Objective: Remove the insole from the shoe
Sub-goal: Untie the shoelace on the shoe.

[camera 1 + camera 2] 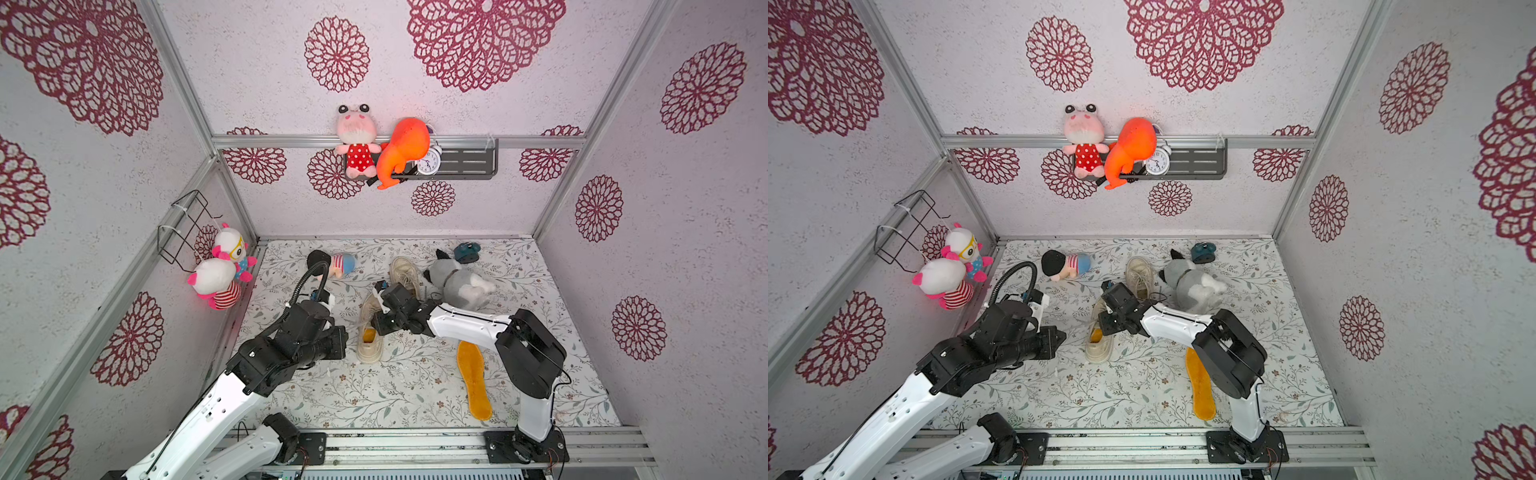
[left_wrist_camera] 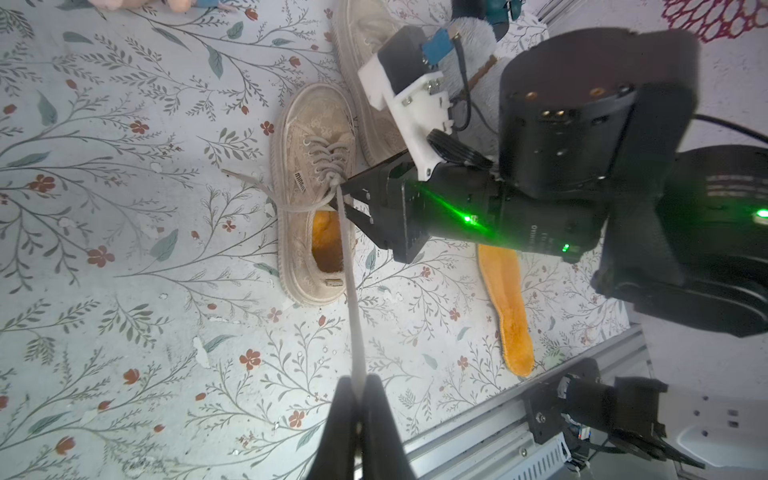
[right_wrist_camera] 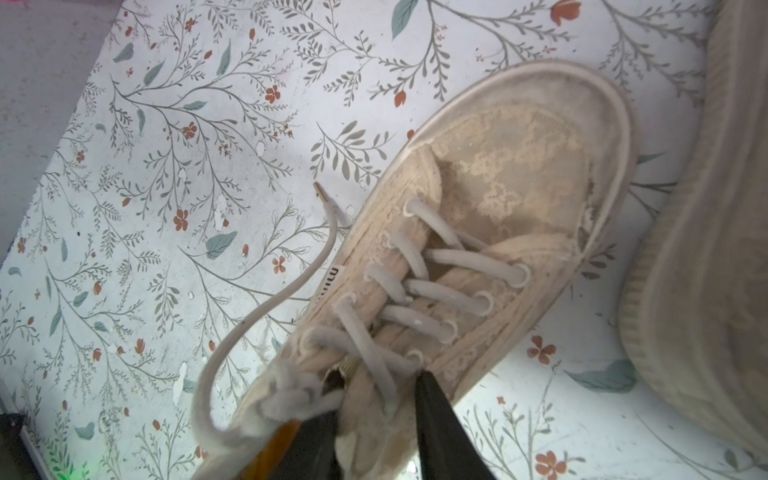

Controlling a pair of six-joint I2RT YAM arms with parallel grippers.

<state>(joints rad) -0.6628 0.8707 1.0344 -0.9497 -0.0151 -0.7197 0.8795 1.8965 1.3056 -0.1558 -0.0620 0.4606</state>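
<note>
My left gripper needs to release the shoelace further outward, to the left of the beige shoe (image 1: 369,325) (image 2: 321,211), near the black-haired doll.
A beige lace-up shoe (image 1: 370,332) (image 1: 1100,338) (image 2: 316,195) (image 3: 498,232) lies mid-table with its heel toward the front. An orange insole (image 1: 368,334) (image 2: 326,237) shows inside its heel opening. My right gripper (image 1: 372,322) (image 1: 1101,322) (image 2: 349,201) (image 3: 378,384) is shut on the shoe's upper beside the top eyelets, one finger inside the opening and one outside. My left gripper (image 1: 344,338) (image 1: 1064,336) (image 2: 360,384) is shut on the shoelace (image 2: 351,299), which runs taut from the knot to its fingertips.
A second orange insole (image 1: 473,380) (image 1: 1200,388) (image 2: 509,307) lies loose at the front right. Another beige shoe (image 1: 405,272) (image 2: 365,50) and a grey plush (image 1: 457,282) sit just behind. A small doll (image 1: 338,264) lies at the back left. The metal rail (image 1: 415,444) runs along the front edge.
</note>
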